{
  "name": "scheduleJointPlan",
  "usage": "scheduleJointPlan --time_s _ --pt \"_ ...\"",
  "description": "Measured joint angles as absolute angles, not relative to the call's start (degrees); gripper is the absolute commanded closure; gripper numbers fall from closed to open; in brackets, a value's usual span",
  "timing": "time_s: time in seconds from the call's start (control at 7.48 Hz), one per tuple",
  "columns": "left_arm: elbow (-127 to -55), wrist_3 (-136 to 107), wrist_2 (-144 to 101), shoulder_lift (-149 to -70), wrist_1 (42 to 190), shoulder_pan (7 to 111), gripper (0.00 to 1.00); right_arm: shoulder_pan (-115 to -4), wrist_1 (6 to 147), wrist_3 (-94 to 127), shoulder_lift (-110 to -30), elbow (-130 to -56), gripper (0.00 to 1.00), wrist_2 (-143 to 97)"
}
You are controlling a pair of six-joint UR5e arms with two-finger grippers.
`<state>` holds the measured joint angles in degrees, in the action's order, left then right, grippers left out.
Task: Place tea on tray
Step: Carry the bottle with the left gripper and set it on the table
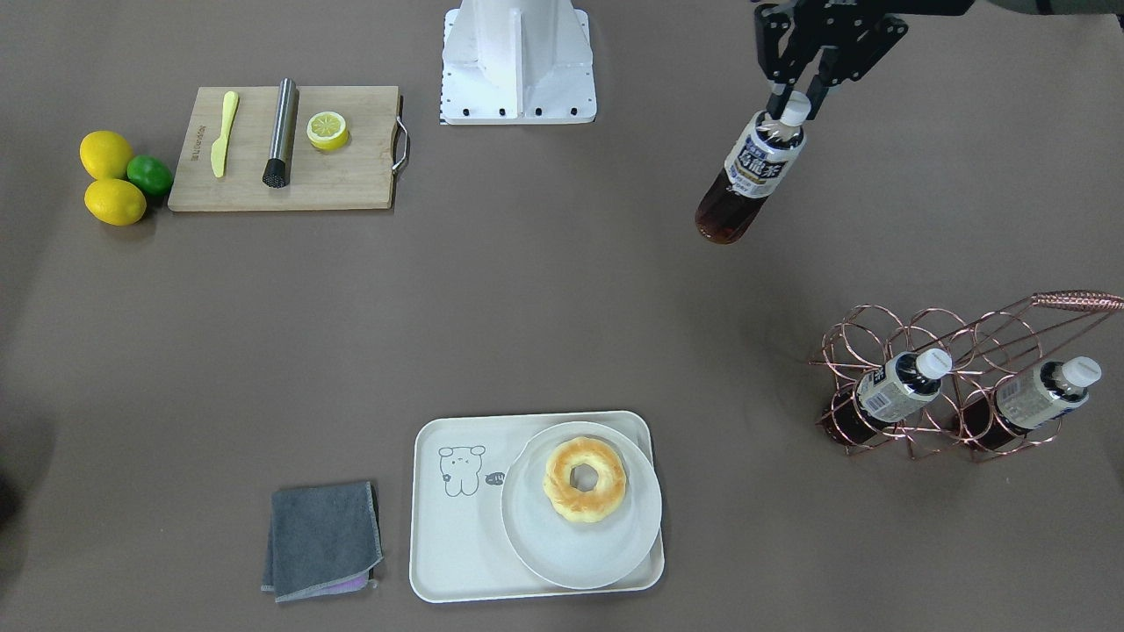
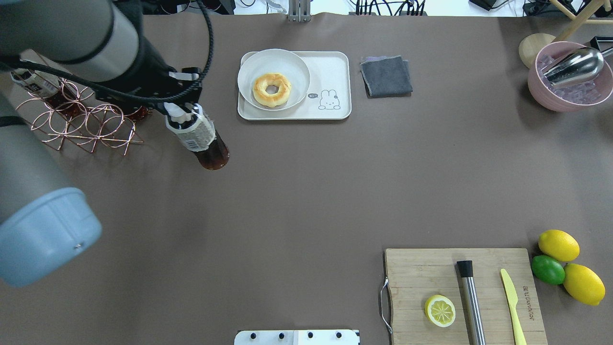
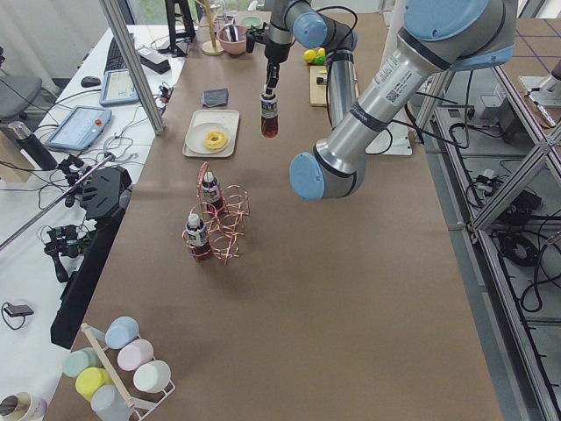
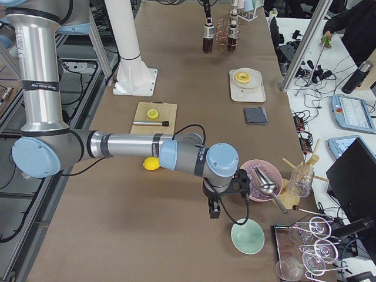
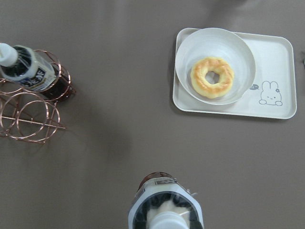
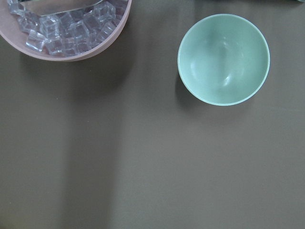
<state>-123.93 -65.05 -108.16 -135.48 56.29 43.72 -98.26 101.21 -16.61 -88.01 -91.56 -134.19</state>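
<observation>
Next, my left gripper stands the tea on the bare table (image 1: pixel 539 278) (image 5: pixel 219 192) between the white arm base and the tray.
My left gripper (image 1: pixel 795 98) is shut on the white cap of the tea (image 1: pixel 753 167), a clear bottle of dark red-brown drink. It hangs upright in the air above the brown table, between the copper rack and the tray in the overhead view (image 2: pixel 198 136). In the left wrist view the tea (image 5: pixel 166 210) is at the bottom edge. The cream tray (image 1: pixel 457 527) lies at the table's operator-side edge, with a round white plate (image 1: pixel 580 562) and a doughnut (image 1: pixel 584 480) on it. My right gripper (image 4: pixel 214 208) shows only in the exterior right view, so I cannot tell its state.
A copper wire rack (image 1: pixel 966 351) holds two more alike bottles (image 1: pixel 904 386). A grey cloth (image 1: pixel 323 540) lies beside the tray. A wooden cutting board (image 1: pixel 351 175) carries a knife, a muddler and a lemon half. A pink ice bowl (image 2: pixel 565 96) and a green bowl (image 6: pixel 223 58) sit under the right arm.
</observation>
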Motion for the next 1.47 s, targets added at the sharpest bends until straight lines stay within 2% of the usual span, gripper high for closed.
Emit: scheduleJointPlan --time_s 0.53,0.94,1.47 --pt "-113.6 -72.2 -98.8 -143.0 59.5 32.5 1.0 -98.3 101.2 -16.9 -88.1 -91.4 0.0 -134.3" --pt "-108.4 -74.5 -94.6 -143.3 65.4 26.9 1.0 -98.3 101.2 -16.9 -88.4 -91.4 0.0 -134.3" --pt "-105.8 -75.0 -93.7 -142.5 68.3 25.1 1.0 -98.3 101.2 -16.9 -88.6 -91.5 0.0 -134.5"
